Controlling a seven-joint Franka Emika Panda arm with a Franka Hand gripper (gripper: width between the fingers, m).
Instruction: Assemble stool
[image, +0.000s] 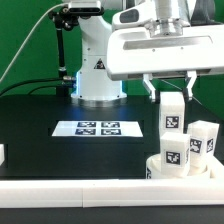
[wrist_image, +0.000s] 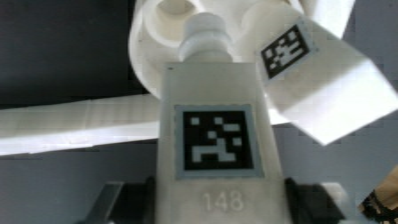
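My gripper is to leave the third leg. It will stand it on the round white seat (image: 157, 154) (wrist_image: 176, 20), just behind the front leg.
The round white seat (image: 190, 172) lies at the exterior view's lower right, against the front border bar. Two tagged white legs (image: 175, 152) (image: 203, 140) stand upright on it. My gripper (image: 171, 96) is shut on the top of a third leg (image: 172, 116) and holds it upright just behind those two. Its lower end is hidden by the front leg. In the wrist view this held leg (wrist_image: 217, 130) fills the middle, tag facing the camera, between my gripper's (wrist_image: 217, 200) fingers. Its narrow tip points at the seat (wrist_image: 157, 45), and another leg (wrist_image: 317, 75) is beside it.
The marker board (image: 100, 128) lies flat on the black table in the middle. A long white border bar (image: 70, 192) runs along the front edge, with a short piece (image: 2, 154) at the left. The robot base (image: 95, 75) stands at the back.
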